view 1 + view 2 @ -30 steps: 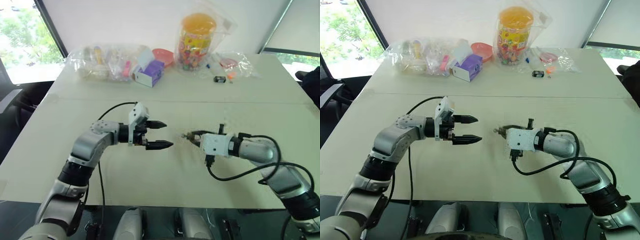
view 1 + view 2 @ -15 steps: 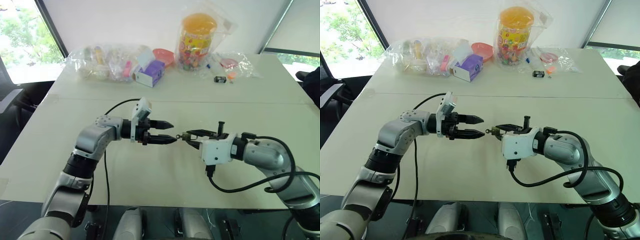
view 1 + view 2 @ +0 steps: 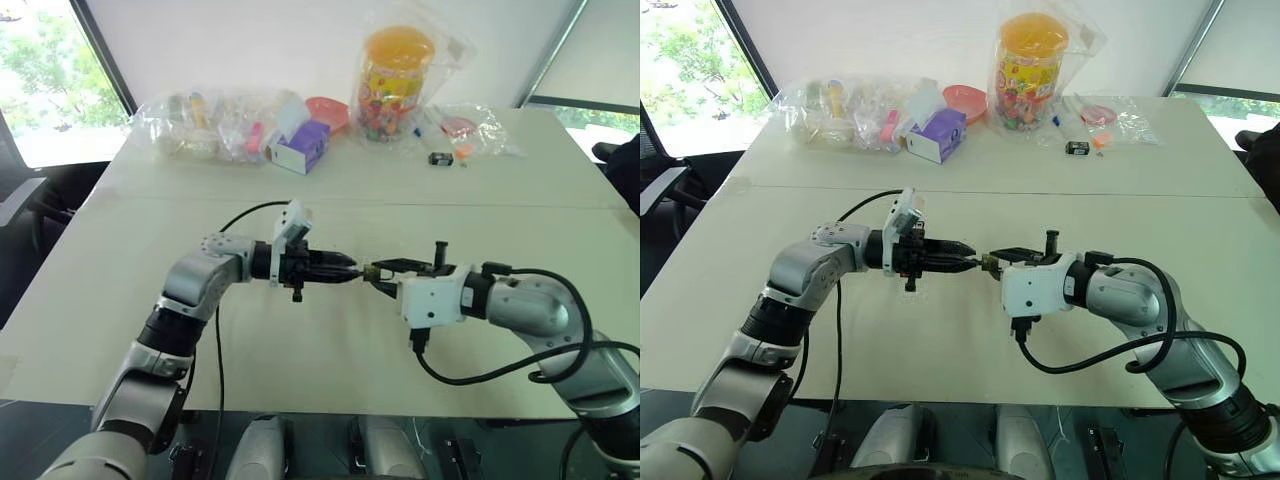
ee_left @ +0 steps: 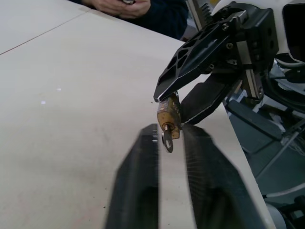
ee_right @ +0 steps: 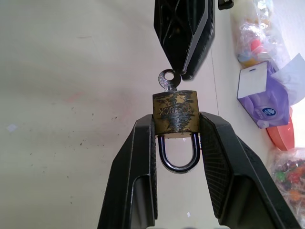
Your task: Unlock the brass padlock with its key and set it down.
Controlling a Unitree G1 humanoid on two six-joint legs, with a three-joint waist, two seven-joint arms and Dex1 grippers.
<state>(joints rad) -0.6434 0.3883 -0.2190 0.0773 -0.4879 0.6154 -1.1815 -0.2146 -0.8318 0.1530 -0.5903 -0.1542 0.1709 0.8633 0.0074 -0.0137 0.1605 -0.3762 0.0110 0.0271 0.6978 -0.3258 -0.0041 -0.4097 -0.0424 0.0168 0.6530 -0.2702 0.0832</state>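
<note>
My left gripper should next pinch the key and turn it, since the key is in the padlock and my right gripper is holding the body (image 5: 176,112); it's too early for my left gripper to take the body.
My right gripper (image 5: 176,121) is shut on the brass padlock (image 5: 175,112), clamping its body from both sides above the table. The silvery shackle (image 5: 177,155) is closed and points back toward the wrist. The key (image 5: 167,78) sticks out of the lock's far end. My left gripper (image 4: 170,133) faces it tip to tip. Its fingers (image 4: 143,167) stand a little apart on either side of the key (image 4: 167,140), with a gap showing on both sides. In the left eye view the left gripper (image 3: 348,272) meets the padlock (image 3: 372,270) over the middle of the table.
Along the white table's (image 3: 300,360) far edge lie clear plastic bags (image 3: 215,125), a purple box (image 3: 300,148), a pink bowl (image 3: 325,110), an orange-lidded jar (image 3: 397,80) and a small black item (image 3: 440,158). A person's hands (image 4: 121,5) rest at a table edge.
My left gripper moved right toward the right gripper, and its fingers went from wide open to narrow around the key. The right gripper kept hold of the padlock.
</note>
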